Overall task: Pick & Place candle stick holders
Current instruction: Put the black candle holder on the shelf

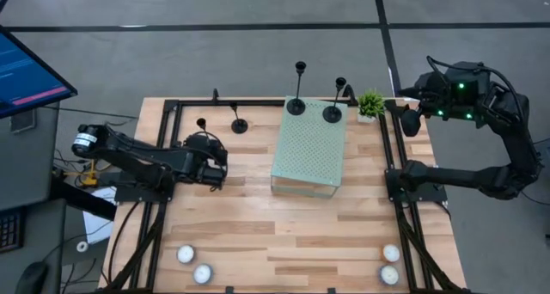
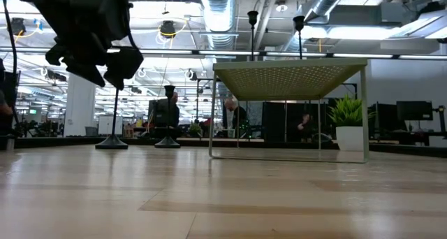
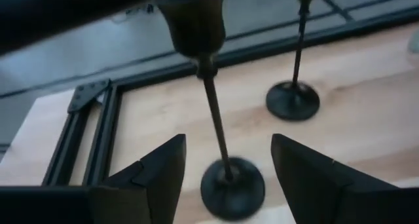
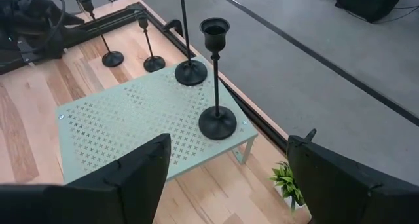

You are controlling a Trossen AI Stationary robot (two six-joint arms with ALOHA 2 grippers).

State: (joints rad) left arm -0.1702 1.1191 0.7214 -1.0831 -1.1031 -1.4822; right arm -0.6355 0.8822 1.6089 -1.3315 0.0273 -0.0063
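My left gripper will back off from its downward slant toward the candle stick holder's base, level its fingers and take the stem (image 3: 209, 80) just below the cup.
Two black candle stick holders (image 1: 296, 105) (image 1: 332, 113) stand by their disc bases on the far edge of a pale green perforated stand (image 1: 309, 152). Two more stand on the wood table at the far left: one (image 1: 239, 125) in the open, and one (image 3: 216, 126) beyond the fingers of my left gripper (image 3: 228, 145). That gripper is open. It is high above the table on the near side of the thin stem, apart from it. My right gripper (image 4: 229, 185) is open and holds nothing, raised beyond the table's far right corner.
A small green potted plant (image 1: 371, 105) stands by the stand's far right corner. White tealights lie near the front edge, two at the left (image 1: 185, 254) and two at the right (image 1: 391, 254). A black metal frame (image 1: 258, 102) rims the table.
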